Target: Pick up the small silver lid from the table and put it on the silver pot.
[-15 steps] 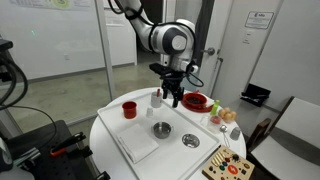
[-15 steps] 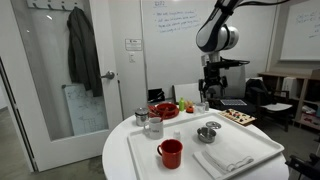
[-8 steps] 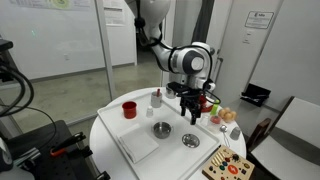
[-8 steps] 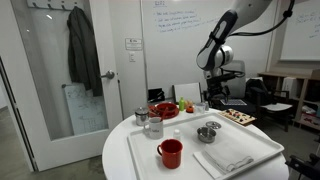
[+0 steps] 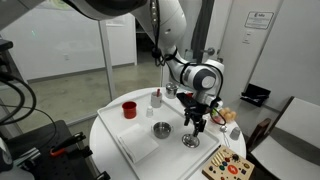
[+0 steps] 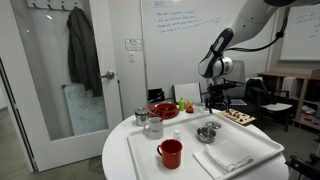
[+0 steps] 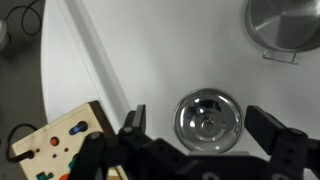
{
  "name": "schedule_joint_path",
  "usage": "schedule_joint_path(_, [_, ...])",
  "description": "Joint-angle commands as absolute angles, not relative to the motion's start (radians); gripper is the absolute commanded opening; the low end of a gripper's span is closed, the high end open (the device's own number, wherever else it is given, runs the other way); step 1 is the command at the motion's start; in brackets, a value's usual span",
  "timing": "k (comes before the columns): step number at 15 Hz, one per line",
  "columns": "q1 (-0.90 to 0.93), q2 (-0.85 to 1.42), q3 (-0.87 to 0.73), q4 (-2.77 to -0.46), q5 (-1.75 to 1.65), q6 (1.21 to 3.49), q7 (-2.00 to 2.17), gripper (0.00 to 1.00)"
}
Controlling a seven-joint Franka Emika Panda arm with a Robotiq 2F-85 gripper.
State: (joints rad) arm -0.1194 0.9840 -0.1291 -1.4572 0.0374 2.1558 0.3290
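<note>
Next, my gripper moves down and closes on the knob [image 5: 191,139] [image 7: 208,121] at the center of the small silver lid.
The small silver lid [image 7: 208,118] lies flat on the white tray [image 7: 150,50], its knob up; it also shows in an exterior view [image 5: 191,141]. My gripper [image 7: 207,128] is open and hangs right above the lid, one finger on each side, not touching it. In both exterior views the gripper [image 5: 195,127] [image 6: 214,106] is low over the tray. The silver pot [image 7: 290,22] stands on the tray beside the lid, at the top right of the wrist view, and shows in both exterior views [image 5: 161,129] [image 6: 207,132].
A red cup [image 5: 129,109] and a folded white cloth [image 5: 138,146] are on the tray. A red bowl [image 5: 196,101], eggs [image 5: 228,116] and a wooden board with coloured buttons [image 7: 60,145] lie around it on the round white table [image 5: 105,130]. A glass [image 6: 152,126] stands nearby.
The arm has swung toward the right in exterior view 1 and come down, so the open gripper now sits just over the lid.
</note>
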Motion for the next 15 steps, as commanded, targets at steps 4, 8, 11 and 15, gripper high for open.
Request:
schedule_joint_path(4, [-0.161,1.093,-0.053,-1.325,0.149,2.136,0.247,1.00])
schedule_joint_path(8, [-0.153,1.156,-0.079,-1.272,0.165,2.160,0.317,1.00])
schedule_joint_path(11, [-0.155,1.187,-0.093,-1.238,0.177,2.190,0.363,1.00])
schedule_joint_path(15, [-0.162,1.217,-0.107,-1.184,0.181,2.201,0.401,1.00])
